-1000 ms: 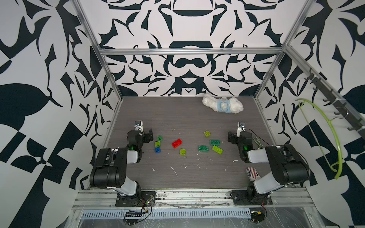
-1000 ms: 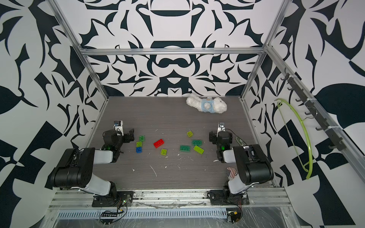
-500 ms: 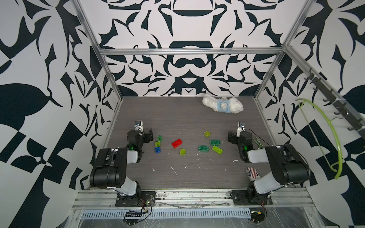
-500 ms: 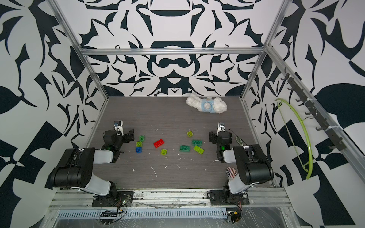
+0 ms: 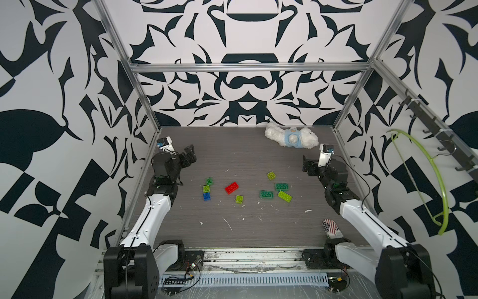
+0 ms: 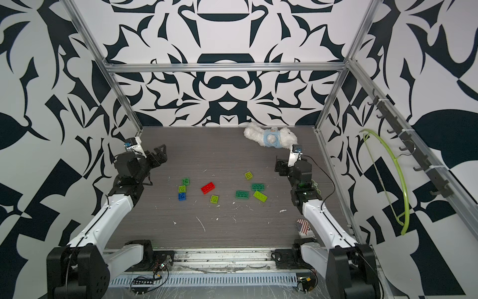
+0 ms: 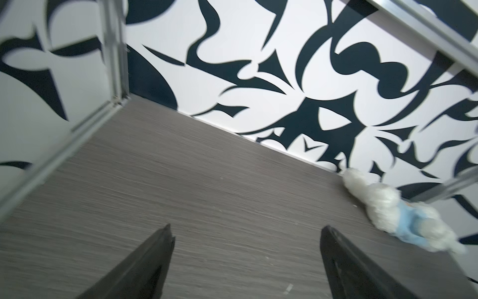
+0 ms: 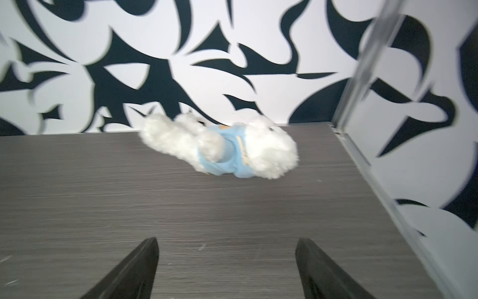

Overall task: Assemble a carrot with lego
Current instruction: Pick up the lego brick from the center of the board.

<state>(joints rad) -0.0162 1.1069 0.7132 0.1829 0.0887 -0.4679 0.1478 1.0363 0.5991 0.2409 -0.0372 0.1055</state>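
The robot's left gripper needs to close on the free sides of the blue brick (image 5: 206,196), at the near end of the row next to the lime brick.
The lego lies as loose bricks on the grey table; no carrot shows. In both top views a red brick (image 5: 232,188) (image 6: 207,188) sits mid-table. Left of it a blue brick (image 5: 206,196), a lime one (image 5: 206,188) and a green one (image 5: 209,181) lie close in a row. Toward the right lie two dark green oblongs (image 5: 266,194) (image 5: 281,186), a lime oblong (image 5: 284,196) and two lime squares (image 5: 239,198) (image 5: 271,175). My left gripper (image 5: 190,155) (image 7: 247,229) hangs open and empty left of the bricks. My right gripper (image 5: 307,164) (image 8: 227,241) is open and empty to their right.
A white plush toy (image 5: 291,138) (image 8: 219,147) in a light blue top lies against the back wall. A flag-patterned object (image 5: 330,227) sits by the right arm's base. White crumbs dot the table's front half. A lime hanger (image 5: 439,181) hangs on the right wall.
Both arms have lifted off their low rest pose, and the grippers have risen. The bricks have not moved.
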